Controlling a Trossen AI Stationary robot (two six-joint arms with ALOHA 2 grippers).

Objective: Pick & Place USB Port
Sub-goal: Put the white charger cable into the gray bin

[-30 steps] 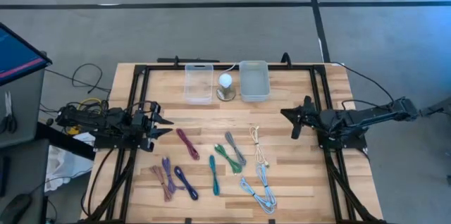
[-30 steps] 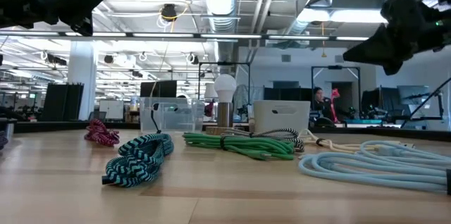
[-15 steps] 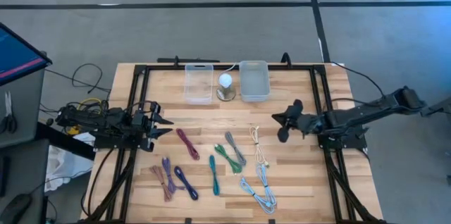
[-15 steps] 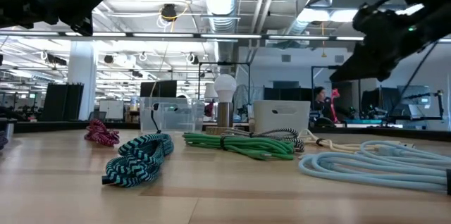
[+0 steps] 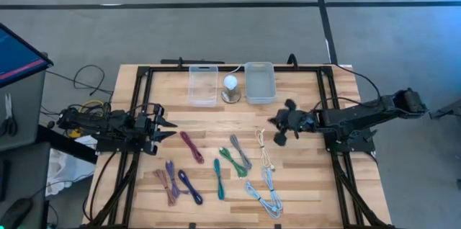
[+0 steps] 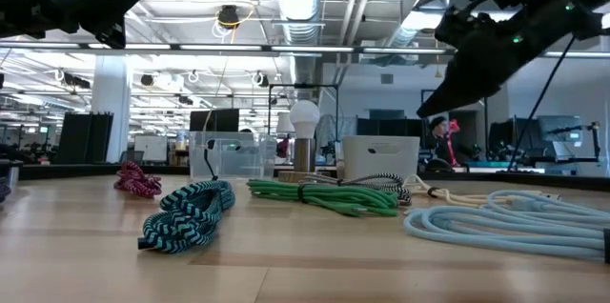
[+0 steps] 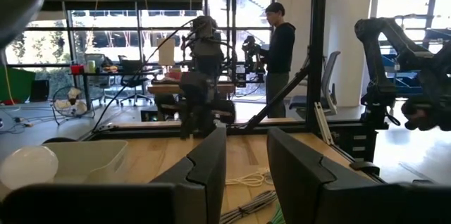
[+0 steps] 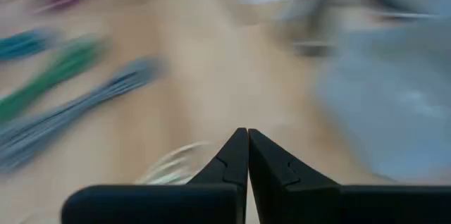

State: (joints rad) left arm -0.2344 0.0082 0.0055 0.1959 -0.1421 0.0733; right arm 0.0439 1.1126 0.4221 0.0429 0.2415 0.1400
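The cream cable has a bunched middle and a far loop. My right gripper needs to close on the cream cable's bunched middle (image 5: pixel 263 149), just on the near side of that far loop.
Several coiled USB cables lie flat on the wooden table: magenta (image 5: pixel 191 147), purple (image 5: pixel 171 171), navy (image 5: pixel 189 186), teal (image 5: pixel 218 177), green (image 5: pixel 232 161), grey (image 5: pixel 240 151), cream (image 5: pixel 266 150) and light blue (image 5: pixel 265 193). My right gripper (image 5: pixel 274 122) hangs shut above the table, tipped downward, just beyond the cream cable's far end (image 8: pixel 173 164); it touches nothing. My left gripper (image 5: pixel 169 127) waits open at the table's left side, held level above the wood, with nothing between its fingers (image 7: pixel 211 160).
One clear bin and one grey bin (image 5: pixel 203 85) (image 5: pixel 260 82) stand at the far edge with a white bulb lamp (image 5: pixel 230 88) between them. Black frame rails (image 5: pixel 325 114) run along both sides. A person (image 7: pixel 280 44) stands in the room beyond the table.
My right gripper has swung from the right rail toward the table's middle, going left over the bare wood, and has tipped downward and rolled a little. It now hangs near the cream cable's far end. The cables lie as before.
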